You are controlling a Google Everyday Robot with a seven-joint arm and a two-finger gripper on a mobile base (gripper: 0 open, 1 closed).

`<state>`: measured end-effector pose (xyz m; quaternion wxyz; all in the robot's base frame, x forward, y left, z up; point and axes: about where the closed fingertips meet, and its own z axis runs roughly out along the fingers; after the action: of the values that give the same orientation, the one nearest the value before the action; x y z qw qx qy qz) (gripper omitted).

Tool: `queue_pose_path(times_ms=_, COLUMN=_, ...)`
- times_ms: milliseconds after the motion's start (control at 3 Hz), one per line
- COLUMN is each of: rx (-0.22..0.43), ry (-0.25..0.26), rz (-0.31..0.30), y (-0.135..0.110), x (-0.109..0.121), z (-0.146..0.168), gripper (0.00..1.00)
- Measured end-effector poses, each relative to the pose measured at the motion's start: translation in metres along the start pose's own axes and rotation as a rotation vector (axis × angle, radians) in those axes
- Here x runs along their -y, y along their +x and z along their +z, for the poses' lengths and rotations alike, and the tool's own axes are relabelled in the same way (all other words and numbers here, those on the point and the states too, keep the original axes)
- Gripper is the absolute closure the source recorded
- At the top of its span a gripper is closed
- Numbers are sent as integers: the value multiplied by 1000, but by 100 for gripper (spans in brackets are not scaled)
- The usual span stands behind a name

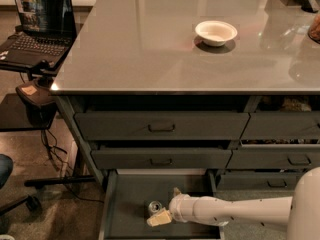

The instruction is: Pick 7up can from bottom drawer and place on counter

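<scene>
The robot's gripper needs to close on the sides (154,212) of the 7up can, under its silver top, inside the open bottom drawer.
The bottom drawer (131,194) is pulled open at the lower middle of the camera view. The 7up can (155,207) stands upright on its dark floor, silver top showing. My gripper (162,206) reaches into the drawer from the right on a white arm. It is open, with one cream finger (159,218) in front of the can and the other (176,190) behind and to the right of it. The can sits between them; I cannot tell whether they touch it. The grey counter (150,49) spreads above the drawers.
A white bowl (216,32) sits on the counter at the back right. Closed dark grey drawers (161,126) with recessed handles are above the open one. A laptop (37,24) on a black stand is at the left, with cables and a chair base on the floor.
</scene>
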<state>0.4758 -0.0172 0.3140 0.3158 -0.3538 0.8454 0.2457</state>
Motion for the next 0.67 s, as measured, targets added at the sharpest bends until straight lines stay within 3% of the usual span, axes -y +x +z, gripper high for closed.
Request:
queue_pose_path(times_ms=333, rx=7, ry=37, rz=-1, y=9, x=5, z=15, gripper=0)
queue_pose_path(times_ms=667, rx=16, ry=117, rz=15, y=32, x=18, z=59, gripper=0)
